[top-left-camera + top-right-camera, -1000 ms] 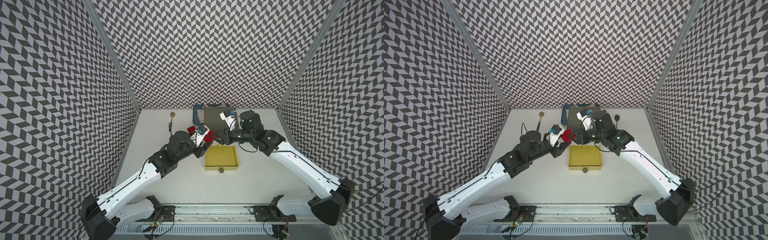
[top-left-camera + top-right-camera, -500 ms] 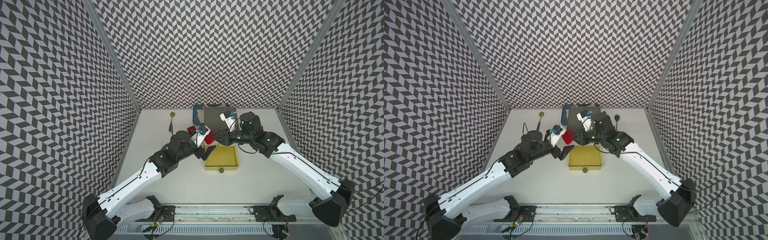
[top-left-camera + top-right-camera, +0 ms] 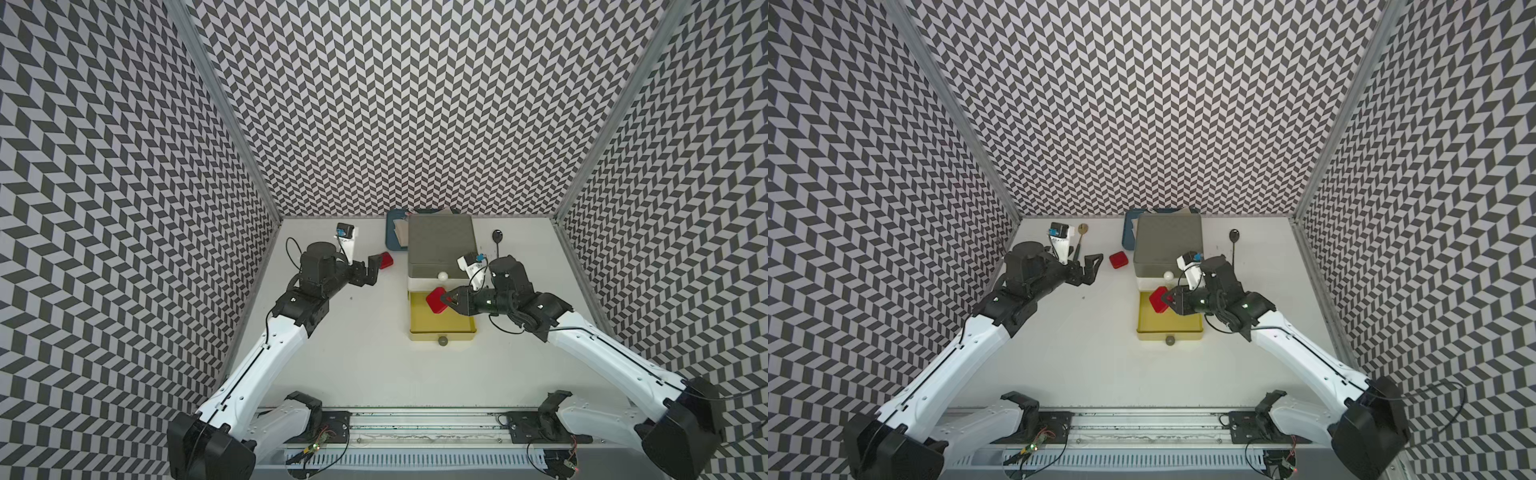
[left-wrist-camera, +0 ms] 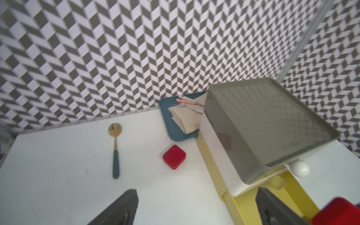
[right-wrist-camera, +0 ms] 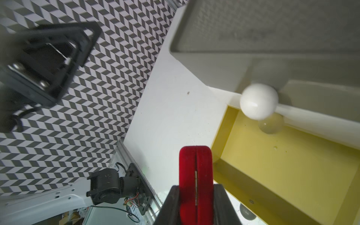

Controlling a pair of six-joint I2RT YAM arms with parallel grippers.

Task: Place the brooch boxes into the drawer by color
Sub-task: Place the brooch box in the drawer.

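Next, my right gripper releases the red brooch box on the yellow drawer's bottom near its front knob [image 3: 434, 321] [image 5: 258, 165].
My right gripper [image 3: 448, 299] is shut on a red brooch box [image 3: 435, 300], held on edge above the back left of the pulled-out yellow drawer [image 3: 442, 328]. In the right wrist view the red box [image 5: 195, 171] stands clamped between both fingers beside the yellow tier [image 5: 282, 165]. A second red brooch box [image 3: 1119, 259] lies flat on the table left of the drawer chest [image 3: 1169, 239]. My left gripper [image 3: 1091, 269] is open and empty just left of it. In the left wrist view this box [image 4: 174, 156] lies well ahead of the wide-spread fingers [image 4: 120, 208].
A blue tray [image 4: 175, 134] with a napkin and cutlery sits behind the chest at the back wall. A gold spoon [image 4: 115, 148] lies at the back left, a black spoon [image 3: 497, 237] at the back right. White knob [image 5: 259, 101] juts above the yellow tier.
Both grippers met at one red box; the left one opened and drew back left, while the right one closed on the box and carried it over the yellow drawer.
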